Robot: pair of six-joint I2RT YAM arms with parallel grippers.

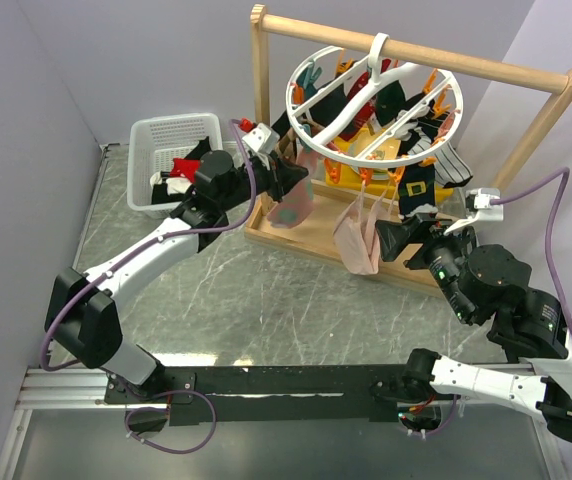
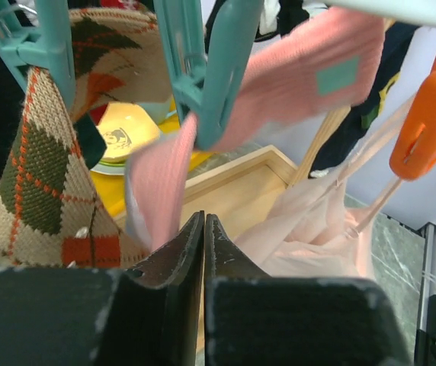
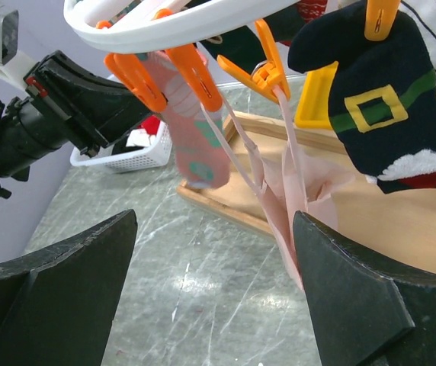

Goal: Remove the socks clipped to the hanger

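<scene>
My left gripper's fingers are shut, empty beside the pink sock's edge; they should open and pinch the sock [image 2: 180, 151] under the teal clip.
The white ring hanger [image 1: 318, 52] hangs by its hook from a wooden rail, with several socks clipped under it. My left gripper [image 1: 288, 182] is shut and empty. Its tips [image 2: 203, 219] sit just right of a pink sock [image 2: 161, 187] held in a teal clip [image 2: 210, 69]. A tan argyle sock [image 2: 39, 168] hangs to the left. My right gripper [image 1: 394, 240] is open. In the right wrist view [image 3: 214, 221] its right finger is beside a pale pink cloth item [image 3: 290, 191] hanging by thin straps from orange clips [image 3: 267, 65]. A dark buckle-pattern sock [image 3: 378, 114] hangs above.
The wooden frame [image 1: 416, 50] stands on a wooden base tray [image 1: 311, 232] with a yellow item inside [image 3: 317, 99]. A white basket [image 1: 146, 165] with socks in it stands at the back left. The table is grey marble [image 1: 266, 290].
</scene>
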